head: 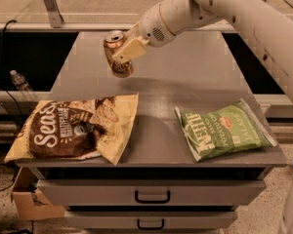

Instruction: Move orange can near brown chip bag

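Next, my gripper sets the orange can down and releases it on the grey table (85, 96) just behind the brown chip bag's back edge.
The orange can (115, 57) is held in my gripper (123, 52), tilted and lifted above the grey table top (185, 77) at its back left. The gripper's pale fingers (129, 49) are shut on the can's side; its silver top (115, 35) faces up and left. The brown chip bag (75, 128) with white "Seas" lettering lies flat at the front left corner, below and in front of the can, partly overhanging the table's left edge. The can is apart from the bag.
A green chip bag (224, 130) lies at the front right of the table. Drawers (151, 196) sit under the table top. A plastic bottle (20, 84) and a cardboard box (31, 204) are at the left, off the table.
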Tool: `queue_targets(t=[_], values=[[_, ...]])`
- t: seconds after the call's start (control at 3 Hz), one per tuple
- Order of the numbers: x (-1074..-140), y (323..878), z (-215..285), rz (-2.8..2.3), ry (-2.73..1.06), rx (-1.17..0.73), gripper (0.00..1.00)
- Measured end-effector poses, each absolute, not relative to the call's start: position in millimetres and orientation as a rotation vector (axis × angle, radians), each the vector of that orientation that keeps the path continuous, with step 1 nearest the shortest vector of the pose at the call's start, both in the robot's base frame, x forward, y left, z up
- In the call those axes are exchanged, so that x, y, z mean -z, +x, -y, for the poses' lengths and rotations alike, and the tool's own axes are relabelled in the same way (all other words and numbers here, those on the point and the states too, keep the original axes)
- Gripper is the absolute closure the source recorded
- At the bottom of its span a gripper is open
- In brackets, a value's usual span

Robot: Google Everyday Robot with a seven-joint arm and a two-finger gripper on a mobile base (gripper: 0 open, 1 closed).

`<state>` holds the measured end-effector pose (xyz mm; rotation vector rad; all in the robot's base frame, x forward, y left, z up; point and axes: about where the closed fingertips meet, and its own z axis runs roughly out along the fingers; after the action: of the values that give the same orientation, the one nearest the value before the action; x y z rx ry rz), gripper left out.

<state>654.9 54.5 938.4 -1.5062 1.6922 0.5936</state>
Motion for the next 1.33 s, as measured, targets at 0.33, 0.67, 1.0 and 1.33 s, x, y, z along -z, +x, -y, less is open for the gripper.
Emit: queue_targets(t=[0.33, 0.67, 1.0, 1.33], values=[[-938.4, 654.9, -54.6, -1.692, -1.506, -0.594, 1.00], [-936.8, 649.4, -60.3, -1.686, -1.532, -0.606, 1.00], [-934.7, 628.2, -79.7, -1.656, -1.610, -0.645, 1.00], [-929.5, 603.5, -101.3, -1.608, -1.682, -0.692, 1.00]])
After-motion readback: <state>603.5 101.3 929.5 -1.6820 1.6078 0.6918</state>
